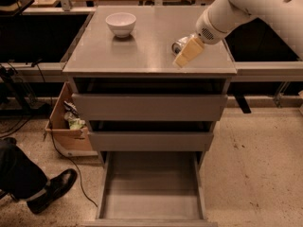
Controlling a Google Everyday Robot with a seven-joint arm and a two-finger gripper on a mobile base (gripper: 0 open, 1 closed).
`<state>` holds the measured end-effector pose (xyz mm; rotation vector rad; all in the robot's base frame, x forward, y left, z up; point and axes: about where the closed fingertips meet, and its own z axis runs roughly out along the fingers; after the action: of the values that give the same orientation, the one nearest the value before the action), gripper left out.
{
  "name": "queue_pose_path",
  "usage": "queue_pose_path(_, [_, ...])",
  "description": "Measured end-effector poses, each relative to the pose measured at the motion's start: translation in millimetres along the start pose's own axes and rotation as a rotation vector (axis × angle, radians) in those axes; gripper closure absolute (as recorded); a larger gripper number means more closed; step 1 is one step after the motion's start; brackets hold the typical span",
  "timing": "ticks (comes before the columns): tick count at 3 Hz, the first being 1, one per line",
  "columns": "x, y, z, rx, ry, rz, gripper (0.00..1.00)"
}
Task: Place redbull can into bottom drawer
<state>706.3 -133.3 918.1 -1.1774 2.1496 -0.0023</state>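
Next, I grip the redbull can's body (183,44), lying sideways on the grey cabinet top.
The redbull can (179,45), small and silvery, lies on its side on the grey cabinet top (142,46), right of centre. My gripper (188,52), cream-coloured at the end of the white arm, reaches down from the upper right. It sits right at the can, covering the can's right side. The bottom drawer (151,188) is pulled out below, a shallow grey tray with nothing in it.
A white bowl (120,23) stands at the back left of the cabinet top. The two upper drawers (149,107) are nearly closed. A cardboard box (68,126) sits on the floor to the left. A person's shoe (52,189) is at lower left.
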Motion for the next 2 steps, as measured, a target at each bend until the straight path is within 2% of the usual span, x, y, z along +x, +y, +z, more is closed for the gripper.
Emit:
queue_pose_path(1, [-19, -28, 34, 0.071, -0.05, 0.148, 0.0])
queue_pose_path(2, [-25, -54, 70, 0.135, -0.063, 0.295, 0.0])
